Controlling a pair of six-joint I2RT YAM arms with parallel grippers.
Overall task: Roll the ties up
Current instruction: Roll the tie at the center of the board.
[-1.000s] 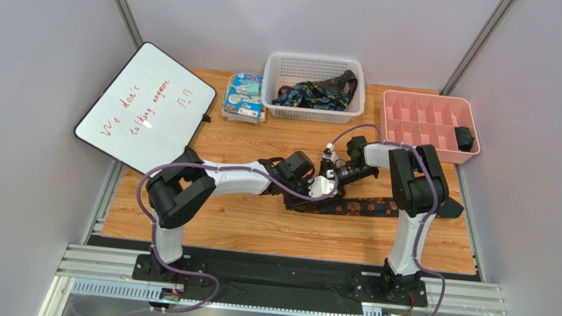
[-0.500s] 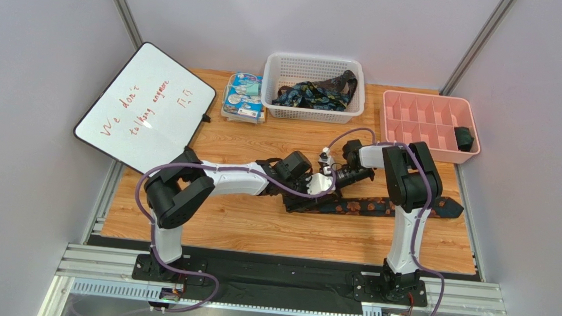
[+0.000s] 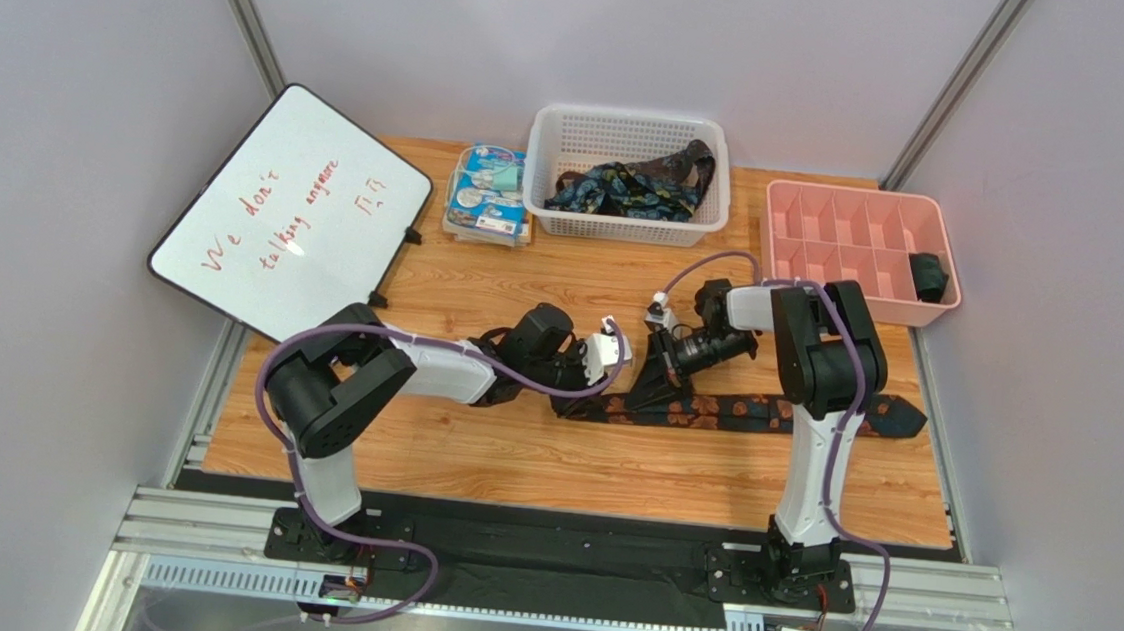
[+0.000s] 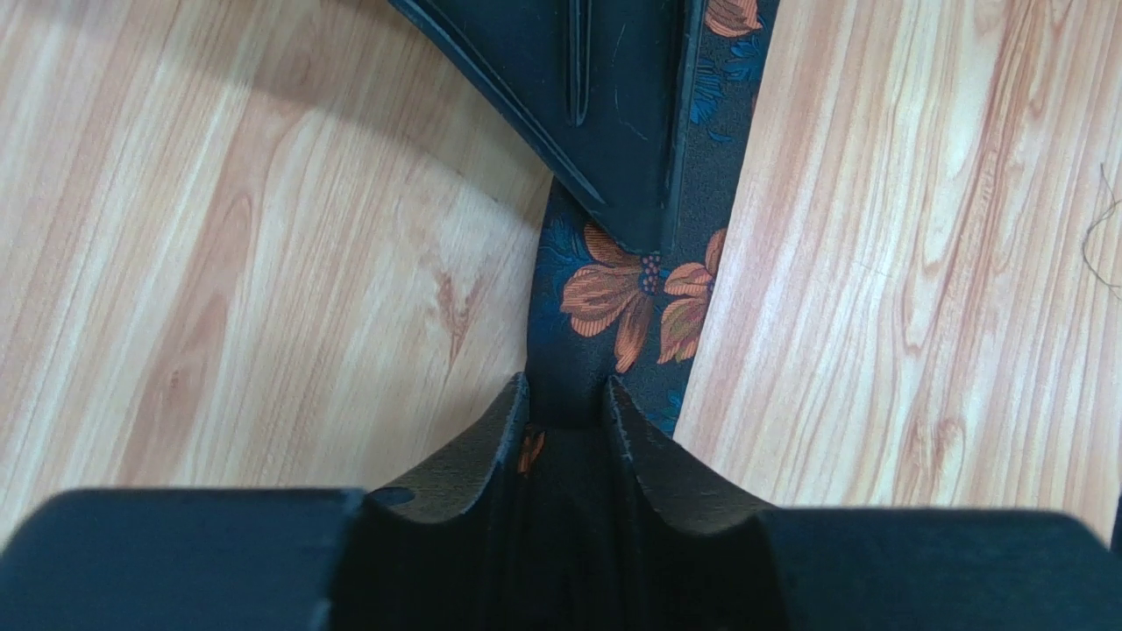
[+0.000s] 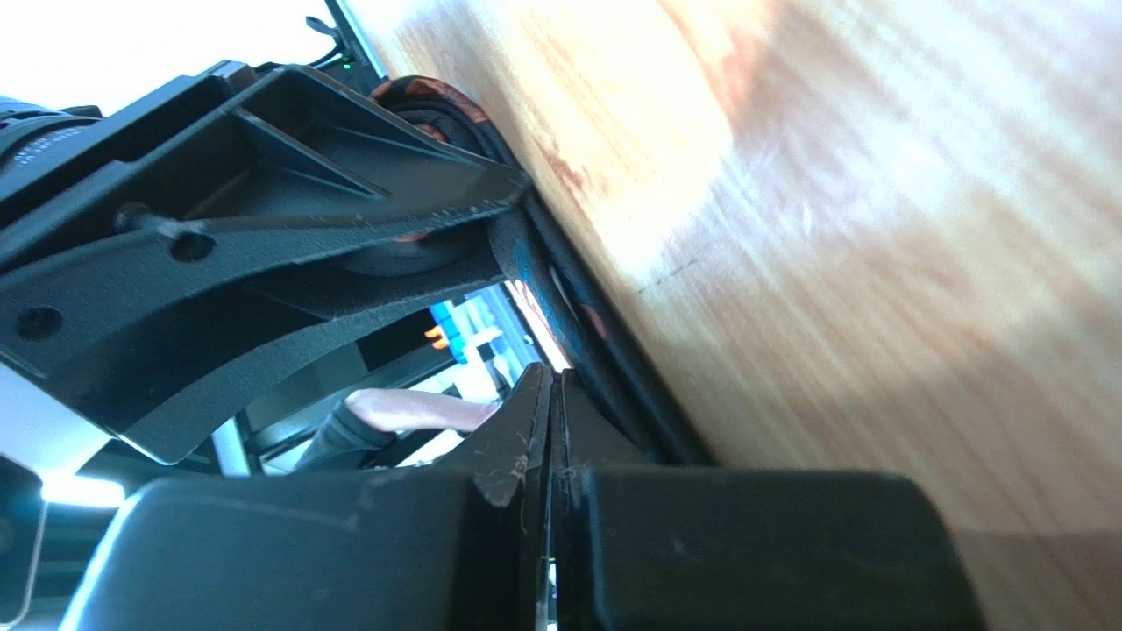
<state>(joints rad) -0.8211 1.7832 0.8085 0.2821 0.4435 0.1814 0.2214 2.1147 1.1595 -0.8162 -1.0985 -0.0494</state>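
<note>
My left gripper pinches a narrow fold, with the tie's edge outside its fingers. It should open and take the tie's end across its full width (image 4: 569,454).
One of the ties (image 3: 757,411), dark with orange flowers, lies stretched across the table from the middle to the right edge. My left gripper (image 3: 602,361) is at its left end. In the left wrist view the left gripper (image 4: 569,395) is shut on a narrow fold of the tie (image 4: 619,283). My right gripper (image 3: 648,390) points down at the tie just right of the left one, shut, with its black fingers (image 4: 593,92) resting on the fabric. In the right wrist view the right gripper (image 5: 553,381) shows nothing between its pads, and the tie's dark edge (image 5: 599,349) runs beside the tips.
A white basket (image 3: 632,123) at the back holds more ties (image 3: 631,186). A pink divided tray (image 3: 846,233) at the back right has a dark roll (image 3: 928,277) in one compartment. A blue-white packet (image 3: 488,190) and a whiteboard (image 3: 289,219) lie at the back left.
My left gripper has moved left along the table with the tie's end in it. The right gripper has hardly moved.
</note>
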